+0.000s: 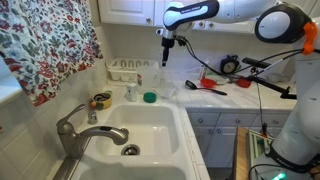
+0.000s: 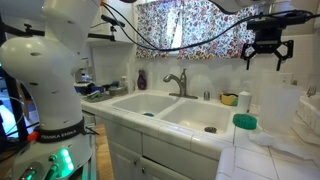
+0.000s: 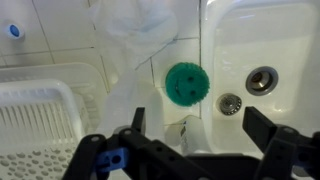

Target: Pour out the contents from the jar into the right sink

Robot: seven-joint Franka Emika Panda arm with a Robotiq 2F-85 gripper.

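Next, my gripper needs to go to the clear jar's top point(image 1: 154, 74) point(image 3: 142, 108), between the white dish rack and the green scrubber, and close there.
A white bottle with a label point(image 1: 148, 74) stands on the white counter just behind the right sink point(image 1: 150, 122), next to a round green scrubber point(image 1: 150, 97). In the wrist view the bottle point(image 3: 185, 130) lies straight below, between my two fingers, with the scrubber point(image 3: 187, 82) beyond it and the sink basin point(image 3: 285, 35) with its metal drain point(image 3: 262, 80) to the right. My gripper point(image 1: 168, 40) hangs open and empty high above the counter; it also shows open in an exterior view point(image 2: 267, 50) and in the wrist view point(image 3: 197, 122). The sink point(image 2: 195, 112) shows there too.
A white dish rack point(image 3: 40, 120) stands on the counter by the wall point(image 1: 125, 70). A loose white paper towel point(image 3: 140, 30) lies past the scrubber. A metal faucet point(image 1: 75, 128) and a small yellow pot point(image 1: 100, 100) stand by the sink. Red tools point(image 1: 210, 86) lie on the counter.
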